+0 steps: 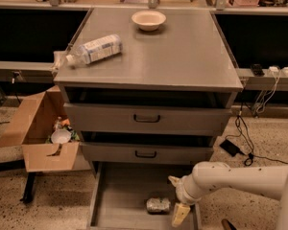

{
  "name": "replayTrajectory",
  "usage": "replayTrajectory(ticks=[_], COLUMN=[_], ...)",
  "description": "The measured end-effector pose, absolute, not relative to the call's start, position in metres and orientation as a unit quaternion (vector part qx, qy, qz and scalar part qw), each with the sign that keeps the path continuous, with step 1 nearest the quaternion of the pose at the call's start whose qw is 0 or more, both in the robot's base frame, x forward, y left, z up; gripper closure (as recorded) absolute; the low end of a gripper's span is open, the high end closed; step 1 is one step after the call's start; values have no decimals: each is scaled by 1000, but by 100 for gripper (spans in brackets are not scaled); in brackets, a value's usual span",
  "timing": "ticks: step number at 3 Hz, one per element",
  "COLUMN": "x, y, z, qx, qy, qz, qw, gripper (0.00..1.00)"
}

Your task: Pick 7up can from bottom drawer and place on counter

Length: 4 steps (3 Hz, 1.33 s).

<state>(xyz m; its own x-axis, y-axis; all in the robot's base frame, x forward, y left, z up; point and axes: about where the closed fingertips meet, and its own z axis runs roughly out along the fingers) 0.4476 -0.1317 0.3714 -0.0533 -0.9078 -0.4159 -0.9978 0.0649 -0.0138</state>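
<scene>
Next, my gripper grips the body of the 7up can in the open bottom drawer, toward the can's end [165,205] nearest my fingers.
The 7up can [158,205] lies on its side on the floor of the open bottom drawer [120,195], near its front right. My gripper [176,198] hangs over the drawer's right side, just right of the can, at the end of my white arm [240,176]. One pale yellow finger [180,214] points down by the can and another [174,180] sits above; they stand apart with nothing between them. The grey counter [182,56] tops the cabinet above.
A clear plastic bottle [93,49] lies on the counter's left and a pale bowl [149,19] stands at its back. Two closed drawers with dark handles [146,119] sit above the open one. An open cardboard box [41,128] stands to the left. Cables [245,128] trail on the right.
</scene>
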Motion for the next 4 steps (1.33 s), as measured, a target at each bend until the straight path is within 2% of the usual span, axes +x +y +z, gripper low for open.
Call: replayTrajectory(ticks=[2,4], x=[454,485], y=[-122,-108], z=[216,170], qx=[-651,-644], qy=[714,707], qz=[191,219], qw=[169,192], gripper=[0,0])
